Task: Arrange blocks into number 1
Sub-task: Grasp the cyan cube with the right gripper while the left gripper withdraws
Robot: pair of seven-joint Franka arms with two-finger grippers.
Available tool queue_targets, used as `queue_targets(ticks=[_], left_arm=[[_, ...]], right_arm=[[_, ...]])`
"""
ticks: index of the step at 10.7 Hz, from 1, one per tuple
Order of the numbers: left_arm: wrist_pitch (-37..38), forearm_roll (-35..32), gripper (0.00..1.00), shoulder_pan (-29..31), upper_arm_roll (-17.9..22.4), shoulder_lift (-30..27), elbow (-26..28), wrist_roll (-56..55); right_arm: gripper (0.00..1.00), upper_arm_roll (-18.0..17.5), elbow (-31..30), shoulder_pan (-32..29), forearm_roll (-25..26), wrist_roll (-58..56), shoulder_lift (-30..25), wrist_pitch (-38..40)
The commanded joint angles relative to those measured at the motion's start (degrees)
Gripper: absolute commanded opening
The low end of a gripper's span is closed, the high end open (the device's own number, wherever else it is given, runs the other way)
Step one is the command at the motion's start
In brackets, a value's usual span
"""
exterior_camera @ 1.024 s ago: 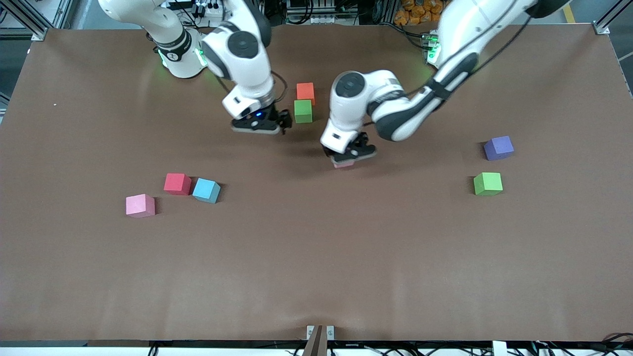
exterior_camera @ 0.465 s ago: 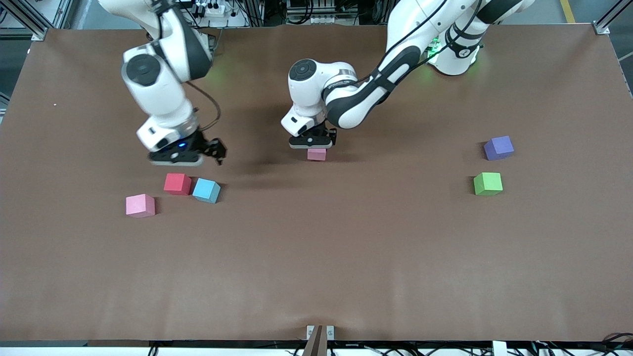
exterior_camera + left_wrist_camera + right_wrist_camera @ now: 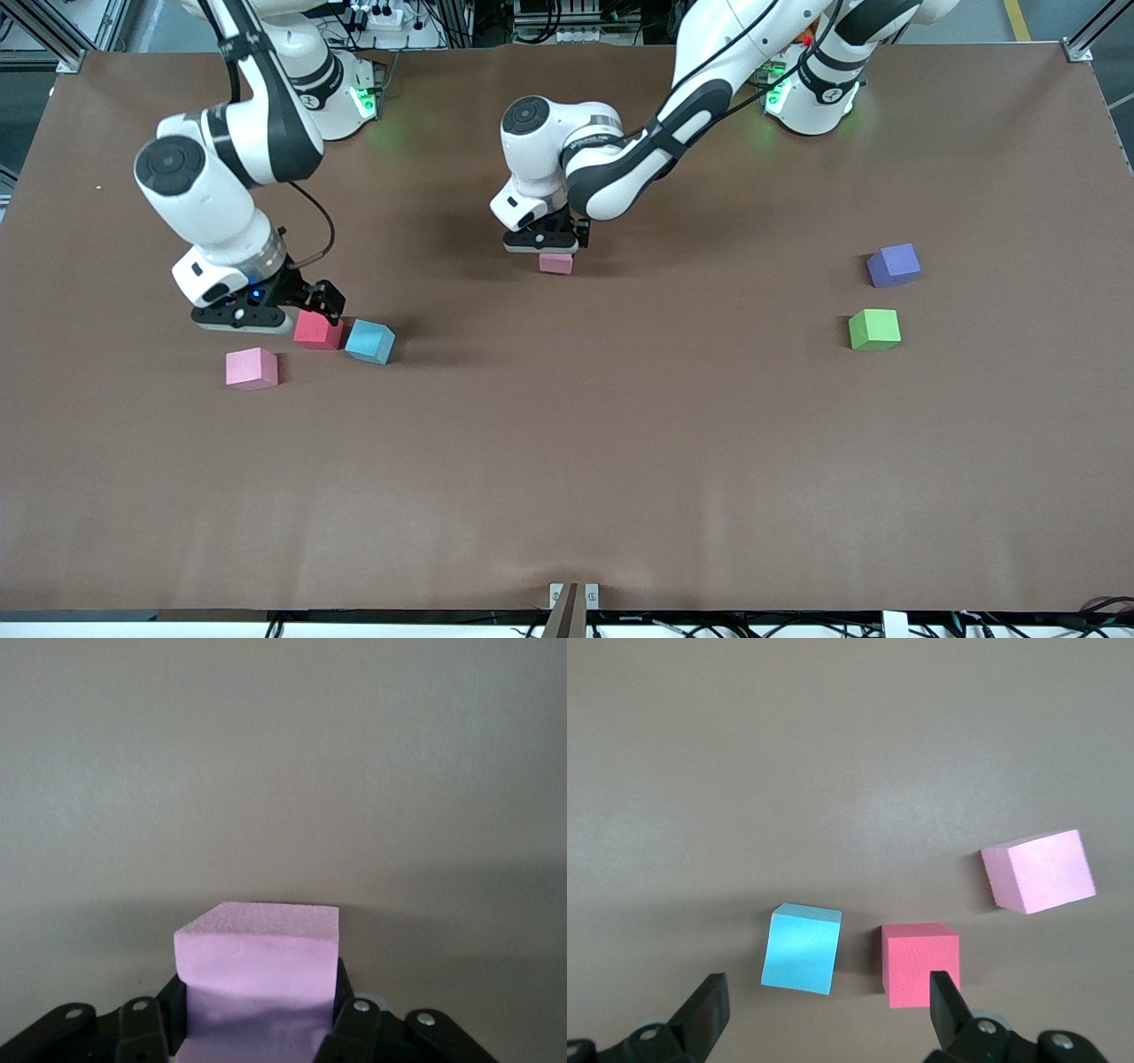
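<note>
My left gripper is going to let go of the pink block on the bare table (image 3: pixel 539 234) between the arms, at a spot slightly closer to their bases.
My left gripper (image 3: pixel 544 248) is shut on a pink block (image 3: pixel 555 263), held low at the table's middle; in the left wrist view the pink block (image 3: pixel 257 961) fills the left gripper (image 3: pixel 257 1014). The left arm hides the orange block and one green block. My right gripper (image 3: pixel 264 319) hangs open high above the table beside the red block (image 3: pixel 317 330). In the right wrist view the right gripper (image 3: pixel 826 999) has nothing between its fingers, with the red block (image 3: pixel 920 964) by one fingertip and the light blue block (image 3: pixel 802 948) beside it.
A second pink block (image 3: pixel 252 369) lies nearer the front camera than the red one, also seen as the pink block (image 3: pixel 1038 871). The light blue block (image 3: pixel 369 342) lies near the red one. A purple block (image 3: pixel 893 265) and a green block (image 3: pixel 873 329) sit toward the left arm's end.
The right arm swung from beside the orange and green blocks to the red block. The left arm carried the pink block toward those two blocks and now covers them.
</note>
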State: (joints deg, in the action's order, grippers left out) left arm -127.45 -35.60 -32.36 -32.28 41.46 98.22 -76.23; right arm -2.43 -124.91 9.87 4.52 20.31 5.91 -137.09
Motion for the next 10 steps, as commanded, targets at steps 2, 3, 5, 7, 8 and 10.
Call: queue_targets(ticks=[2,3,5,7,8,10], left_arm=[[2.5,3.6,0.0,-3.2,0.6,0.5,-1.7,1.5],[2.5,3.8,0.0,-3.3,0.6,0.6,-1.8,1.5],[2.5,3.9,0.0,-4.4,0.6,1.4,-2.1,1.4],[2.5,4.0,0.0,-4.5,0.6,2.5,-2.2,1.4],[2.5,4.0,0.0,-4.6,0.6,2.8,-2.7,1.1],[2.5,4.0,0.0,-5.0,0.6,3.6,-3.6,0.4]], right_arm=[[1.0,-0.2,3.0,0.6,-7.3,2.9,8.4,-1.2],[1.0,0.5,2.9,1.1,-7.6,2.9,9.7,-2.6],[1.0,1.1,2.9,1.6,-7.7,2.9,11.7,-4.1],[0.98,1.4,3.0,2.0,-7.8,3.0,12.8,-4.6],[0.98,1.5,3.0,2.0,-8.5,3.0,13.2,-4.6],[0.98,3.6,3.0,3.7,-11.2,3.0,14.0,-4.7]])
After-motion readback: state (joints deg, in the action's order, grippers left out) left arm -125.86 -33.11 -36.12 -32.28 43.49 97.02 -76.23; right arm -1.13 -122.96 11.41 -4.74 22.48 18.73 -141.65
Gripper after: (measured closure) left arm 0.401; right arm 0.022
